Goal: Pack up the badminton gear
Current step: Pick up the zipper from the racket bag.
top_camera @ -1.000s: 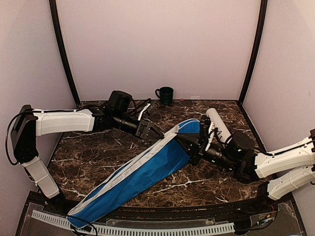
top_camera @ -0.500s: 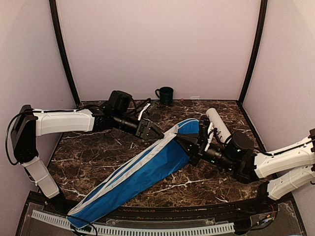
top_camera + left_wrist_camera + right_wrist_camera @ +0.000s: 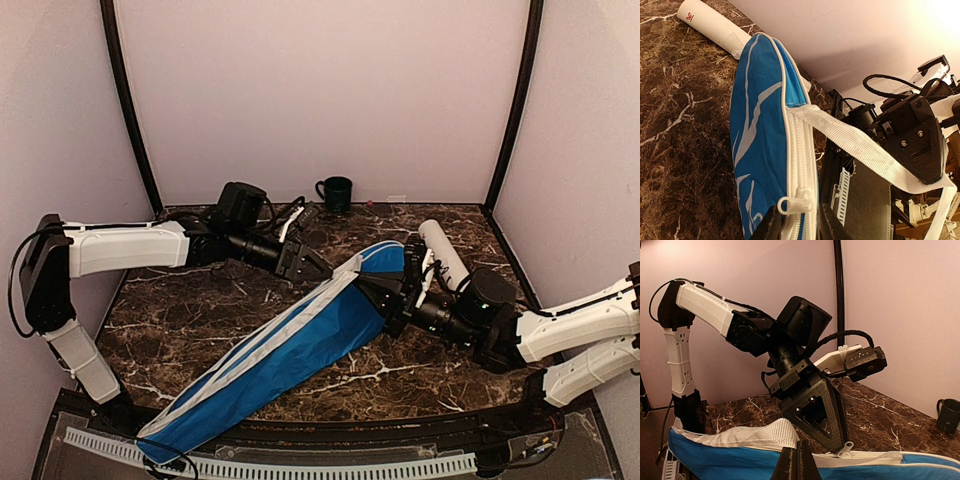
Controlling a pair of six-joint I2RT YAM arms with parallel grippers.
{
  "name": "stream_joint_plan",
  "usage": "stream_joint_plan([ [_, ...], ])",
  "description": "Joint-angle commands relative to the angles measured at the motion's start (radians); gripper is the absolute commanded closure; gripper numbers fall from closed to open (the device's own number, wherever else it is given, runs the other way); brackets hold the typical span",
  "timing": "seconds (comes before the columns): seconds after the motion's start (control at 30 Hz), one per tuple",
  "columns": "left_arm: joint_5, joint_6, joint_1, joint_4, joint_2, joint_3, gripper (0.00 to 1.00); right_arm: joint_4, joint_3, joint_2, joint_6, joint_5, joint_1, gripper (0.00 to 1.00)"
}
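Next, I open my left gripper wider and take the zipper pull's ring (image 3: 786,205) before zipping the cover, as its fingers straddle the zipper band short of the zipper pull.
The blue cover (image 3: 290,345) lies slanting across the table, its wide end at the centre. My left gripper (image 3: 322,277) meets its white zipper edge there. In the left wrist view the jaws (image 3: 800,227) stand slightly open astride the zipper band. The white zipper pull (image 3: 790,204) lies free just past the fingertips. My right gripper (image 3: 378,292) is shut on the cover's white strap (image 3: 865,150), which stretches from the cover's (image 3: 760,125) top end. The white tube (image 3: 443,252) lies behind the right gripper.
A dark green mug (image 3: 335,192) stands at the back wall. The cover's narrow end hangs over the front edge near the left arm's base. Both grippers sit very close together at the cover's top end.
The left gripper's jaws have eased slightly apart at the zipper. The cover, the tube and the right arm have not visibly moved.
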Motion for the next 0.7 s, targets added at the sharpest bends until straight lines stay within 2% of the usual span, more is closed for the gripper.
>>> stream_joint_plan([
  [0.0, 0.008, 0.009, -0.002, 0.017, -0.048, 0.004, 0.75, 0.027, 0.027, 0.005, 0.006, -0.018, 0.008, 1.00],
  [0.1, 0.008, 0.009, -0.002, 0.015, -0.047, 0.002, 0.77, 0.026, 0.027, 0.007, 0.005, -0.017, 0.007, 1.00],
  [0.47, 0.011, -0.012, 0.000, 0.024, -0.035, 0.006, 1.00, 0.013, 0.027, 0.006, 0.002, -0.016, 0.007, 1.00],
  [0.57, 0.012, -0.020, 0.001, 0.028, -0.034, 0.002, 0.99, 0.006, 0.023, 0.000, 0.001, -0.014, 0.007, 1.00],
  [0.67, 0.006, -0.029, 0.004, 0.013, -0.024, 0.005, 0.87, -0.001, 0.020, -0.008, -0.003, -0.011, 0.007, 1.00],
])
